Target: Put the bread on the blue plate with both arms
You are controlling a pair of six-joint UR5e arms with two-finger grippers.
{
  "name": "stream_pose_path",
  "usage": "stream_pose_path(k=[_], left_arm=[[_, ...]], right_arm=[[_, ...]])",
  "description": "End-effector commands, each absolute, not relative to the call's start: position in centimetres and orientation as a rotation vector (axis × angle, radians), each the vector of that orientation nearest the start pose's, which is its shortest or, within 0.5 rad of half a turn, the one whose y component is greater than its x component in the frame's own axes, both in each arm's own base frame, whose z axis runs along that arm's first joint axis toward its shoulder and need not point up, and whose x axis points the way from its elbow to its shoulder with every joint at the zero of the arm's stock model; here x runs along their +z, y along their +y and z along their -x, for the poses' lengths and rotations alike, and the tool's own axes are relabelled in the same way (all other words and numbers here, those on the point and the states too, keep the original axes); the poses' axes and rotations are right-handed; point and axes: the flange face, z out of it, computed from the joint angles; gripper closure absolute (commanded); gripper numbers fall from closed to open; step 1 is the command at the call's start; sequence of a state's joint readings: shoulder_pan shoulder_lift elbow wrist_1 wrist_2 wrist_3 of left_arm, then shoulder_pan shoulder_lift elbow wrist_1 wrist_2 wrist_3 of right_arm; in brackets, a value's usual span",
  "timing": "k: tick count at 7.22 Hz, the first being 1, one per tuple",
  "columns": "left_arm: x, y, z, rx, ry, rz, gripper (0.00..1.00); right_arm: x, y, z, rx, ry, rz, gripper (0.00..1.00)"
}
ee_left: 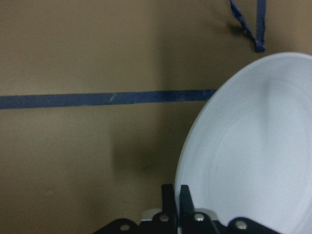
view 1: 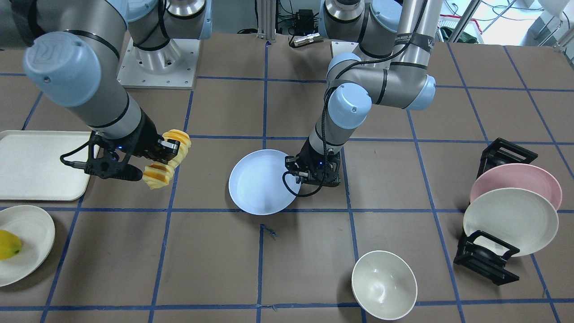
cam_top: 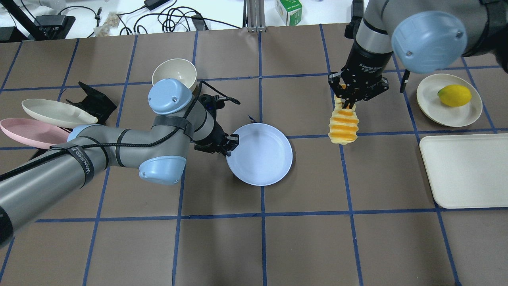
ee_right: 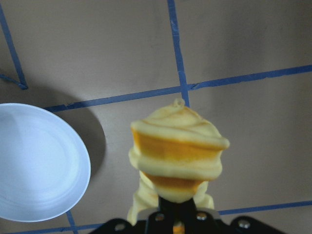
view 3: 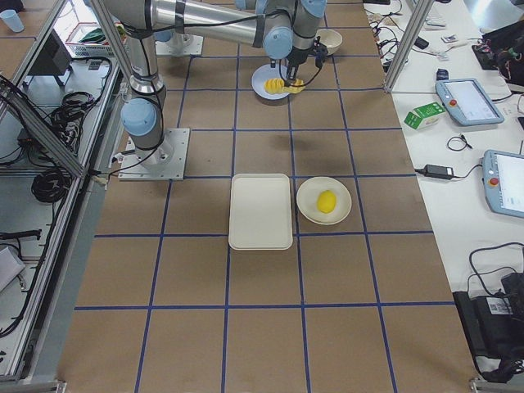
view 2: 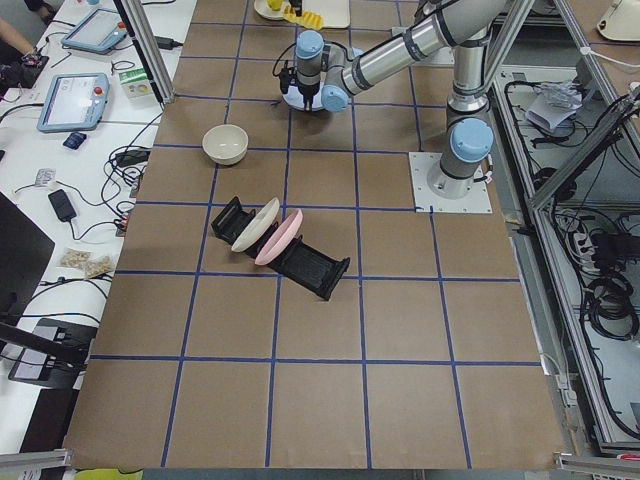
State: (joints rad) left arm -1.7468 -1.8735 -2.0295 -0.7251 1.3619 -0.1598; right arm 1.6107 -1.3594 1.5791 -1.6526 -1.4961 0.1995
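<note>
I will use my right gripper to lay the bread, still in the air above the table, down across the middle of the blue plate (view 1: 264,197) (ee_right: 35,139).
The blue plate (view 1: 260,184) is at the table's middle; it also shows in the overhead view (cam_top: 260,159). My left gripper (view 1: 299,172) is shut on its rim, as the left wrist view shows (ee_left: 175,192), with the plate (ee_left: 253,156) slightly raised on that side. My right gripper (cam_top: 347,101) is shut on the middle of the bread (cam_top: 343,127), a ridged yellow-orange loaf. It holds the loaf in the air above the bare table, about a tile's width from the plate. In the right wrist view the bread (ee_right: 178,156) hangs in front of the camera, with the plate (ee_right: 34,165) at left.
A cream tray (cam_top: 464,171) and a cream plate (cam_top: 436,107) with a yellow lemon (cam_top: 454,95) lie on my right. A white bowl (cam_top: 174,73) stands beyond my left arm. A black rack holds a pink plate (view 1: 515,179) and a cream plate (view 1: 511,222) at far left.
</note>
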Motion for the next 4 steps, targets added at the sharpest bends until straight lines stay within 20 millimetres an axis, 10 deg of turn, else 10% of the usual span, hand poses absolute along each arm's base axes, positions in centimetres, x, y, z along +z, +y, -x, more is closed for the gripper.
stream_pose_path(k=[1,4], left_arm=[[21.7,-49.7,24.8,-0.319,3.358,-0.108,0.0],[28.6,-50.0,19.5,-0.341,3.231,-0.088,0.0]], right_arm=[[36.5,-54.9,-22.2,0.168,3.073,-0.284,1.0],[34.1,-54.9,-27.5,0.134,3.031,-0.203,1.0]])
